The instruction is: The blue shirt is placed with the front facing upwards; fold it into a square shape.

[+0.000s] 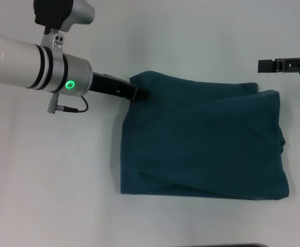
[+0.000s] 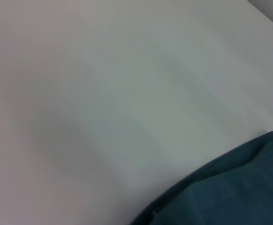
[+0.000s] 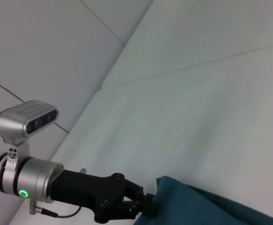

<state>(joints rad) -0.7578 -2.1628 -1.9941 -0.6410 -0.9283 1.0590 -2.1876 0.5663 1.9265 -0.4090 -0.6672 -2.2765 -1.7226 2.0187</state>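
Note:
I will regrip with my left gripper farther in from the shirt's corner (image 1: 162,96) and even out the layers, because the shirt's top layer slants short of the far edge of its bottom layer.
The blue shirt (image 1: 206,139) lies folded into a rough rectangle on the white table, plain teal side up, with no lettering showing. My left gripper (image 1: 142,95) is at the shirt's far left corner, its black fingers pinched on the edge of the cloth. From the right wrist view the same gripper (image 3: 150,208) meets the cloth (image 3: 211,208) at that corner. Only a teal corner of the shirt (image 2: 230,197) shows in the left wrist view. My right gripper (image 1: 263,65) hangs at the far right, away from the shirt.
The white table (image 1: 52,180) stretches bare to the left of and in front of the shirt. A dark strip (image 1: 237,245) shows at the table's near edge. A tiled wall (image 3: 56,56) rises behind the table.

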